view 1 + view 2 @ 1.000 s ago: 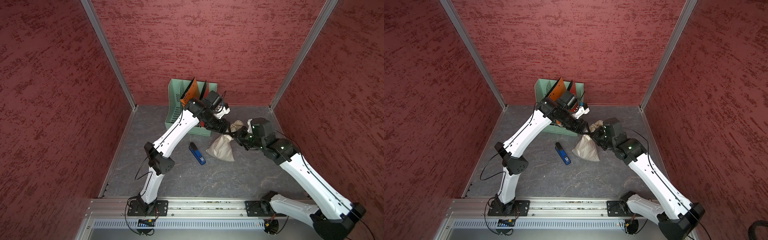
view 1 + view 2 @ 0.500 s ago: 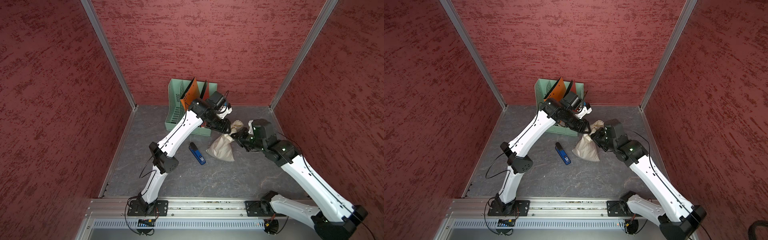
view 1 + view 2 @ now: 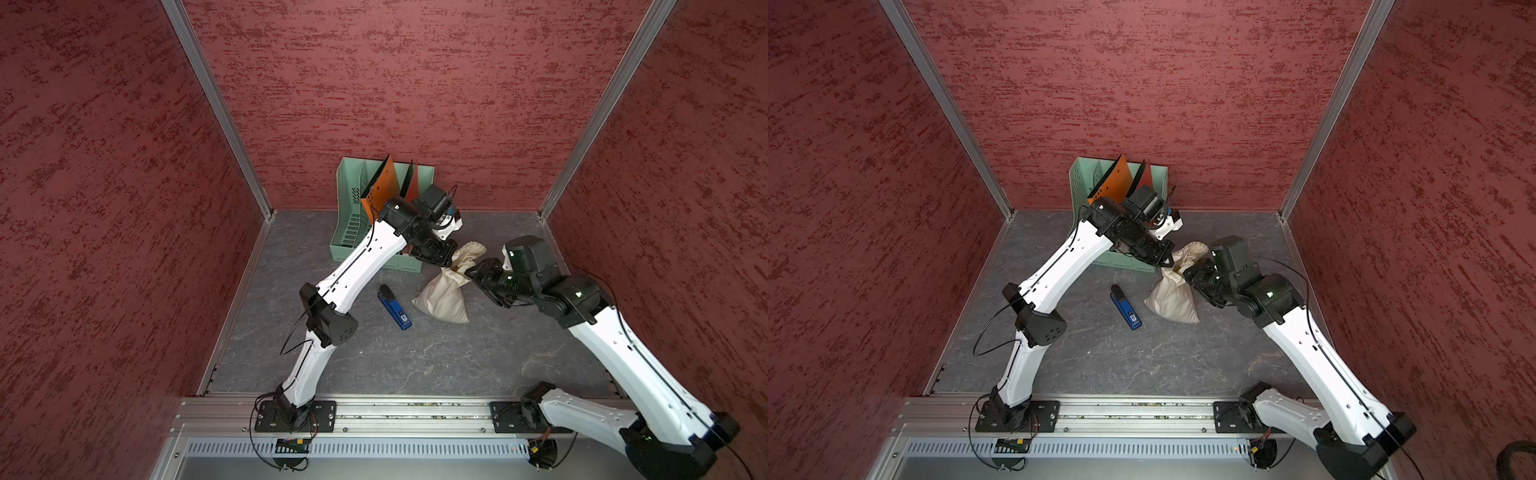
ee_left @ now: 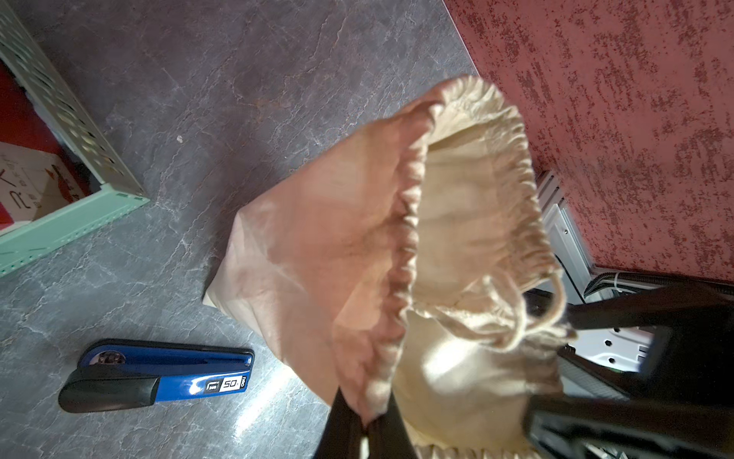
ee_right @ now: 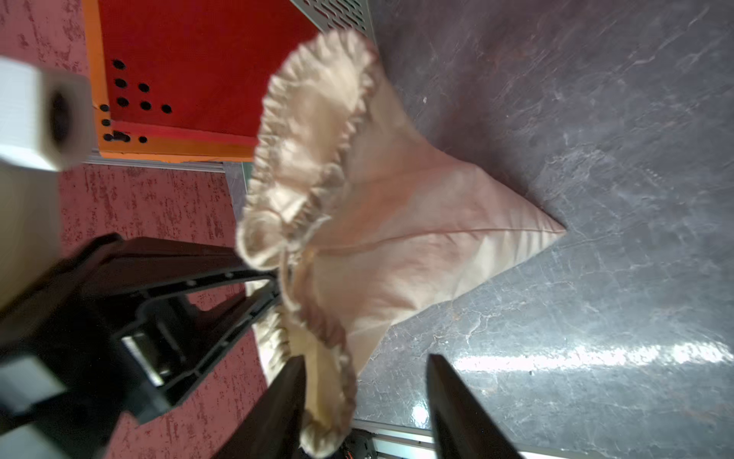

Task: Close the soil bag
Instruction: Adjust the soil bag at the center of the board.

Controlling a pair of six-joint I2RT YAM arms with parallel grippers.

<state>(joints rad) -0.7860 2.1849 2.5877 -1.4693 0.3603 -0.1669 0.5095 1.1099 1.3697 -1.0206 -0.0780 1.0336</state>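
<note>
My right gripper is open with the bag's ruffled rim at its edge, so I will grab the rim by the drawstring loop point(image 4: 514, 325) and stretch the bag's opening wide between my two grippers.
The cream cloth soil bag point(image 3: 441, 297) point(image 3: 1173, 301) rests its bottom on the grey table, its ruffled neck lifted toward the back. My left gripper point(image 3: 451, 262) point(image 3: 1170, 262) point(image 4: 367, 413) is shut on the bag's ruffled rim point(image 4: 405, 238). The mouth gapes partly open in the left wrist view, and a drawstring loop point(image 4: 556, 302) hangs beside it. My right gripper point(image 3: 471, 270) point(image 3: 1187, 272) point(image 5: 363, 357) stands open on the opposite side of the neck. The rim point(image 5: 333, 381) lies against one of its fingers; the other finger is clear of the cloth.
A blue stapler point(image 3: 395, 307) point(image 4: 159, 375) lies just left of the bag. A green file tray point(image 3: 353, 232) with orange and red folders stands against the back wall behind my left arm. Red walls close in three sides.
My left gripper has come in and shut on the bag's rim. My right gripper, shut at the neck before, has opened and let go.
</note>
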